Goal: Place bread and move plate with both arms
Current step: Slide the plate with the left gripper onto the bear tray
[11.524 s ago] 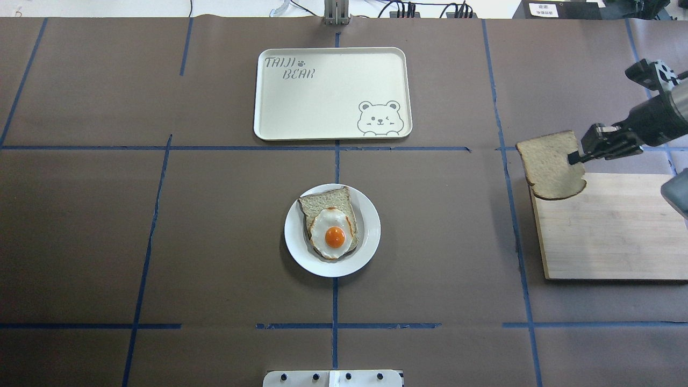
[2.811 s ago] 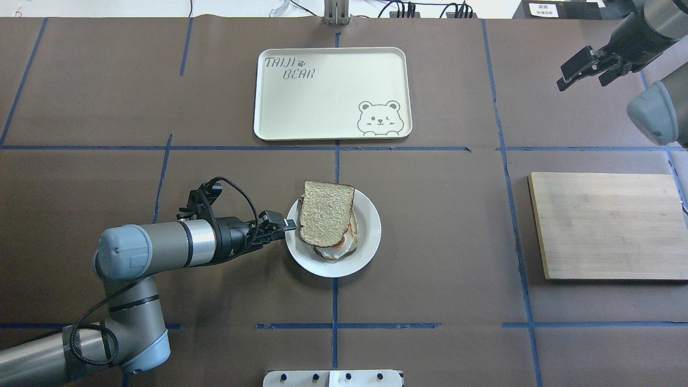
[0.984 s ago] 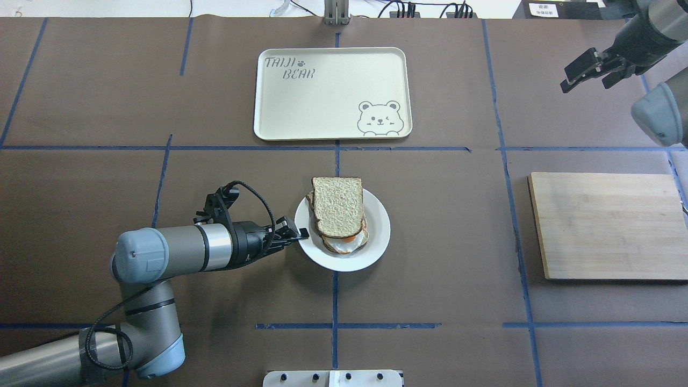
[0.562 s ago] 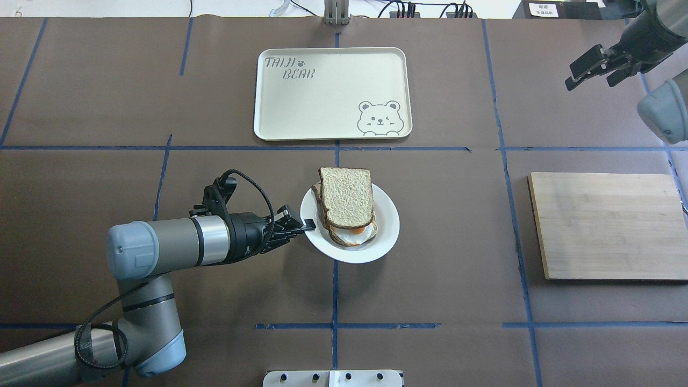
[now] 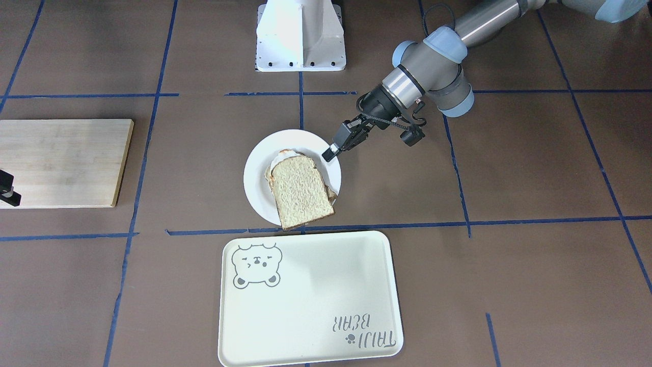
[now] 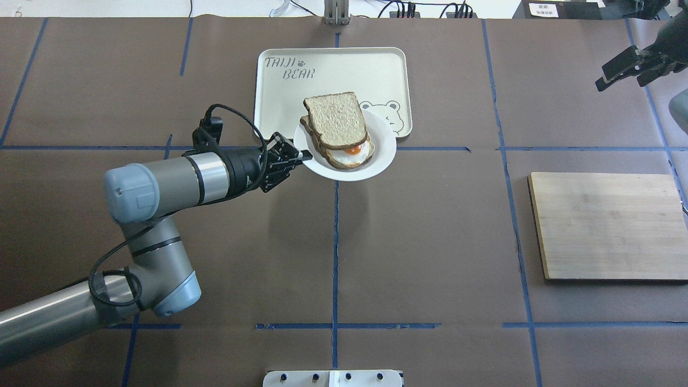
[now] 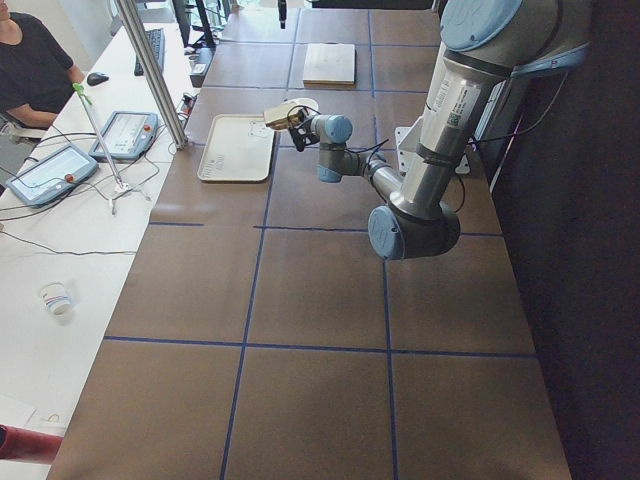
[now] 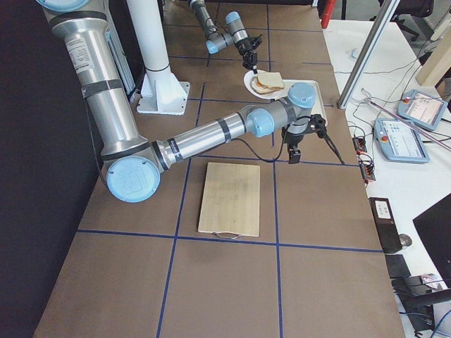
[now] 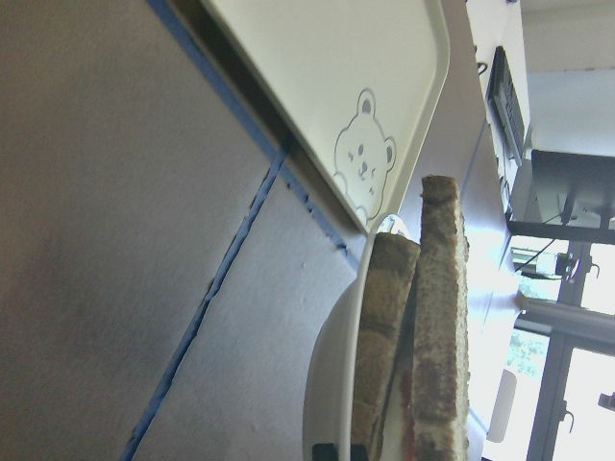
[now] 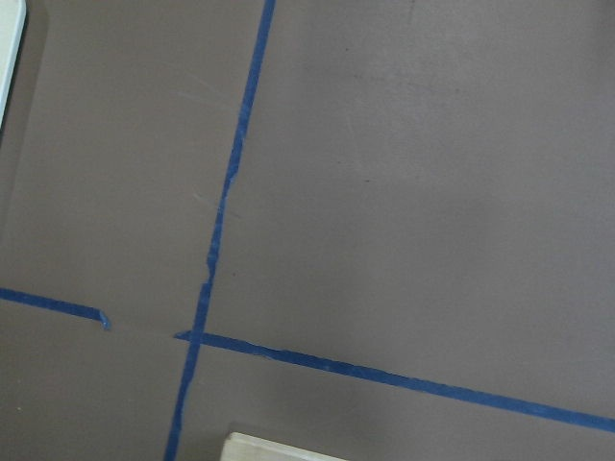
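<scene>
Next, my left gripper needs to carry the white plate forward and release it onto the middle of the cream bear tray (image 5: 313, 297), where it will be beside the bear drawing. The plate is still held over the table, short of that tray's near edge.
The white plate (image 6: 382, 151) is held above the table, just short of the near edge of the cream bear tray (image 6: 285, 102). The plain bread (image 6: 334, 119) lies on top of the egg-topped slice (image 6: 352, 153) on the plate. My left gripper (image 6: 305, 156) is shut on the plate's left rim. In the front view the left gripper (image 5: 329, 152) grips the plate (image 5: 254, 173) by its back right rim, clear of the bread (image 5: 300, 191). The left wrist view shows the plate rim (image 9: 336, 384) and the bread (image 9: 442, 317) edge-on. My right gripper (image 6: 623, 69) is open and empty at the far right.
A wooden board (image 6: 607, 226) lies at the right, but at the left in the front view (image 5: 61, 163). The tray (image 5: 305, 295) carries nothing but its bear drawing. Blue tape lines cross the brown table. The white pedestal (image 5: 300, 35) stands at the robot's edge.
My left gripper has lifted the plate with both slices and carried it away from the robot toward the tray's near edge. The right gripper has drawn back further to the right.
</scene>
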Robot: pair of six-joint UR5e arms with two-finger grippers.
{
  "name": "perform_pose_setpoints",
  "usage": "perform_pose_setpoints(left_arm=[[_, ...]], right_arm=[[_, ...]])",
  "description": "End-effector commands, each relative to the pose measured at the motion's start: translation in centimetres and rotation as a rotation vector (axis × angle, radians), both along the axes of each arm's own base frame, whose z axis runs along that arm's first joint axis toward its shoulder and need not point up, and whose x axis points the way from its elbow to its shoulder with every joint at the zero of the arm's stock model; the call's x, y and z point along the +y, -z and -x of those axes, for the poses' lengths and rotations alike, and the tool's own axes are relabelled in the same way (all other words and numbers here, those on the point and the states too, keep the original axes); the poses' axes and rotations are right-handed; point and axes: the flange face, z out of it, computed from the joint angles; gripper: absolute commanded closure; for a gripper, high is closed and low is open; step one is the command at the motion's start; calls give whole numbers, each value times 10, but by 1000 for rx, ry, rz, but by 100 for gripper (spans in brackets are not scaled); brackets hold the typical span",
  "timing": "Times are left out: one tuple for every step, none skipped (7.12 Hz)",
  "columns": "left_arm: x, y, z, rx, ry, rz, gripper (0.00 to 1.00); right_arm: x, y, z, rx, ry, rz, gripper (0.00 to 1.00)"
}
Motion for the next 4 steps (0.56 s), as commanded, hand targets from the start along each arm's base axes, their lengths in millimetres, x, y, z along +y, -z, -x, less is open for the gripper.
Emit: perform_pose_setpoints(left_arm=[[-56, 3, -21, 2, 172, 98, 100], [-67, -7, -21, -2, 230, 142, 100], [-85, -16, -37, -40, 290, 171, 100], [-97, -27, -52, -78, 298, 190, 100]], right_arm=[[8, -28, -33, 37, 16, 31, 0], [11, -39, -46, 60, 42, 60, 0], [18, -55, -64, 71, 59, 91, 0], [26, -53, -80, 70, 37, 109, 0]])
